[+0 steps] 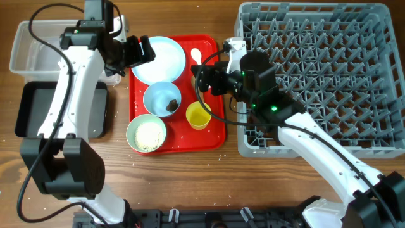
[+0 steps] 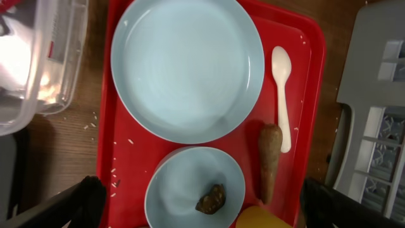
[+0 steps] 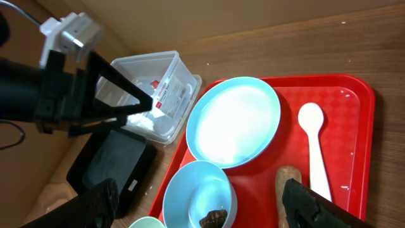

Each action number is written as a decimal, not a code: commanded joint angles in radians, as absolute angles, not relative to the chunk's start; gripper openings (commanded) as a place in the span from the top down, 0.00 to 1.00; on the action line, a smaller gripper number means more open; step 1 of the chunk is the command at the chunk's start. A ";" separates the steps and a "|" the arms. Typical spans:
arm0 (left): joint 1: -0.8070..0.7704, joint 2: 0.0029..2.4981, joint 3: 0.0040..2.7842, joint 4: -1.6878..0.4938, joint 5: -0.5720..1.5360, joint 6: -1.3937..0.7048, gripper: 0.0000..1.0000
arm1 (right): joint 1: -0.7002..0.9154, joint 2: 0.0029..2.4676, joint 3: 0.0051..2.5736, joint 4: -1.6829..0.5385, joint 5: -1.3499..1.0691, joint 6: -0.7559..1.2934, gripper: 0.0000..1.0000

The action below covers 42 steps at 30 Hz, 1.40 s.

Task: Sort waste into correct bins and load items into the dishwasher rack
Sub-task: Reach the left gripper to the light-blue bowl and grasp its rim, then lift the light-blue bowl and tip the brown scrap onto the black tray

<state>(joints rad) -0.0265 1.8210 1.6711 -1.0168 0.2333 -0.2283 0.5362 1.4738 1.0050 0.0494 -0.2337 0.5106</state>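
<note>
The pale blue bowl's rim (image 1: 180, 103) (image 2: 244, 192) is beside the dark brown lump. My left gripper needs to close on it on the side facing the brown stick.
On the red serving tray (image 1: 215, 130) lie a pale blue plate (image 1: 158, 60), a pale blue bowl (image 1: 162, 99) holding a dark brown lump (image 2: 211, 199), a pale green bowl (image 1: 146, 134) with white rice-like crumbs, a yellow cup (image 1: 198, 116) and a white spoon (image 2: 282, 95). A brown stick-shaped food piece (image 2: 269, 161) lies beside the spoon. My left gripper (image 1: 139, 53) is open and empty over the plate's left edge. My right gripper (image 1: 204, 75) is open and empty above the stick. The clear tub (image 1: 38, 47) holds a red-and-white wrapper (image 3: 166, 92) and white paper.
The black tray (image 1: 60, 111) sits below the clear tub at the left. The grey dishwasher rack (image 1: 329, 76) fills the right side, close to the red tray's right edge. Rice-like crumbs are scattered on the red tray and the wood beside it.
</note>
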 commanded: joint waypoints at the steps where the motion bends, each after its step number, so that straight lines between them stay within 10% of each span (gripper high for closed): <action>1: -0.050 1.748 1.689 -1.002 0.224 -0.128 0.02 | 0.535 1.468 1.021 0.057 -0.208 0.525 0.16; 11: -0.261 1.819 1.687 -0.907 0.051 0.012 0.07 | 0.305 1.193 1.021 -0.240 -0.178 0.456 0.12; 19: -0.201 1.786 1.689 -0.899 0.073 -0.151 0.10 | 0.411 1.325 1.021 -0.204 -0.236 0.500 0.13; 42: -0.425 1.879 1.177 -0.545 0.031 -0.539 0.64 | 0.064 1.124 1.021 -0.604 -0.199 0.367 0.09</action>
